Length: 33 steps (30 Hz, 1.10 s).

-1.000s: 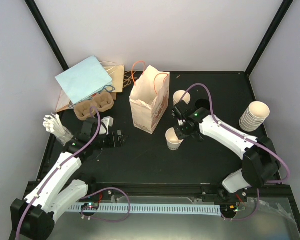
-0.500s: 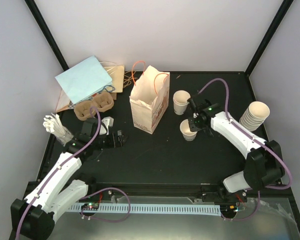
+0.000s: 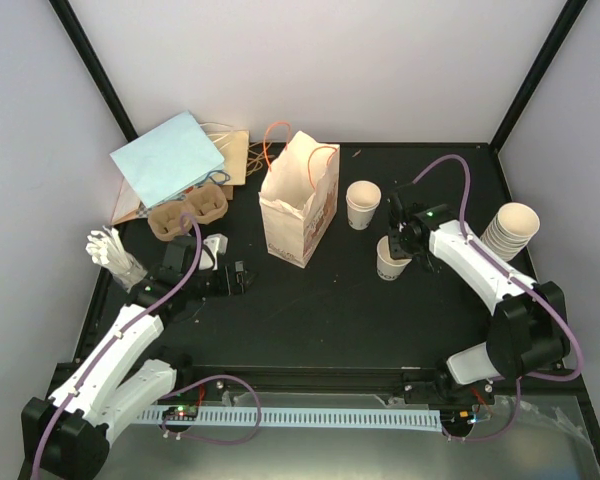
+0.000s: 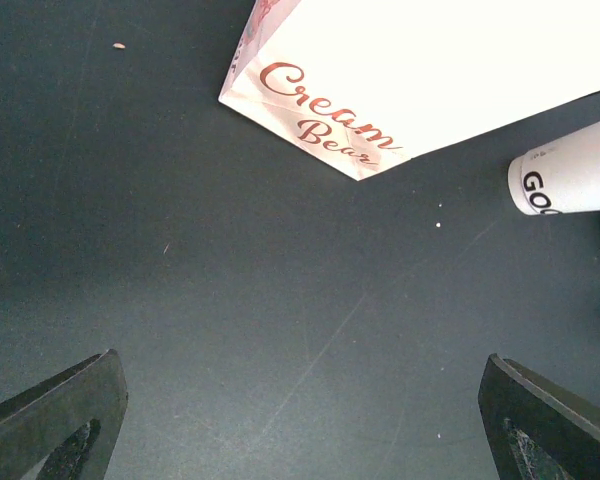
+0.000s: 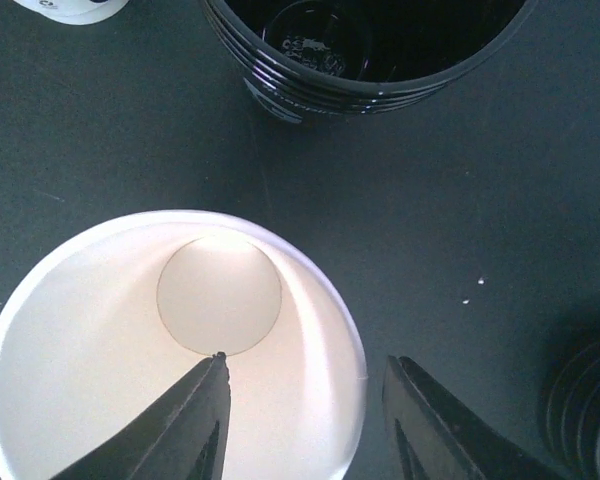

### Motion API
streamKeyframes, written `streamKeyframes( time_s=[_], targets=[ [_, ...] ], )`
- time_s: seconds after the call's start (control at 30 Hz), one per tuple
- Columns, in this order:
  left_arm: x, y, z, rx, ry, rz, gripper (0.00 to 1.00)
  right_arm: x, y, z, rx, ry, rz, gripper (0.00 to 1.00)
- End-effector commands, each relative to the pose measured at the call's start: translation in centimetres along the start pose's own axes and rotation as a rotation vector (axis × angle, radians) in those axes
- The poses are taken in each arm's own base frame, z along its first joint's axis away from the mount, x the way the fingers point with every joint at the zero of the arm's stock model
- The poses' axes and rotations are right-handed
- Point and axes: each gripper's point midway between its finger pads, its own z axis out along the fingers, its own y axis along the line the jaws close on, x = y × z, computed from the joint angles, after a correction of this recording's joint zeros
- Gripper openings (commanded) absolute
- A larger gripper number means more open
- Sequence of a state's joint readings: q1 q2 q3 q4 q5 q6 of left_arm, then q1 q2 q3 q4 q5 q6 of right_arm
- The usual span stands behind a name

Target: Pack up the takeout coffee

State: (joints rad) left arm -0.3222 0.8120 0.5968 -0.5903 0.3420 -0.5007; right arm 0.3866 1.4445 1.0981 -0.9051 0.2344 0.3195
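The printed bag's top edge (image 3: pixel 263 191) on the side toward the brown pulp tray is next for my left gripper, which should go there and close.
An open cream paper cup (image 3: pixel 390 262) with no lid stands on the black table right of the printed bag (image 3: pixel 300 200). My right gripper (image 3: pixel 400 243) hovers over it, open. In the right wrist view one finger hangs inside the cup (image 5: pixel 130 330) and the other outside its rim, with a gap on both sides of the wall; the gripper (image 5: pixel 308 365) grips nothing. A second lidless cup (image 3: pixel 363 205) stands nearer the bag. My left gripper (image 3: pixel 235 277) is wide open over bare table (image 4: pixel 300 356), with the bag's corner (image 4: pixel 360 90) and a cup (image 4: pixel 570 180) ahead of it.
A stack of black lids (image 5: pixel 370 40) sits just beyond the cup, and another dark stack (image 5: pixel 580 410) lies at the right. Spare cups are stacked at the right edge (image 3: pixel 508 232). A brown pulp tray (image 3: pixel 188 212), a blue bag (image 3: pixel 170 160) and white cutlery (image 3: pixel 115 255) lie at the left.
My right gripper carried the cup rightward and a little farther from the near edge, then its jaws came apart from the cup's wall. The left arm stayed still.
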Motion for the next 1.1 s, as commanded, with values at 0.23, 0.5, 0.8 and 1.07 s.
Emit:
streamKeyframes(
  time_s=[0.23,0.5,0.8,1.07],
  targets=[
    [-4.3,-1.9,-2.4,-0.014,-0.118,0.064,0.99,-4.2,1.4,-7.2,-0.062,-0.200,-0.034,0.51],
    [-11.8,-8.0,-4.5,0.090,-0.209,0.195,0.99,-5.8,6.6,-13.8,-0.368,-0.369,-0.089,0.59],
    [-19.9,-9.7,-2.5,-0.028,-0.205,0.258,0.98,-6.6,6.7,-17.5,-0.458,-0.498,-0.077,0.92],
    [-23.8,-8.4,2.5,-0.159,-0.081,0.291,0.79,-7.0,4.9,-20.6,-0.446,-0.634,-0.044,1.00]
  ],
)
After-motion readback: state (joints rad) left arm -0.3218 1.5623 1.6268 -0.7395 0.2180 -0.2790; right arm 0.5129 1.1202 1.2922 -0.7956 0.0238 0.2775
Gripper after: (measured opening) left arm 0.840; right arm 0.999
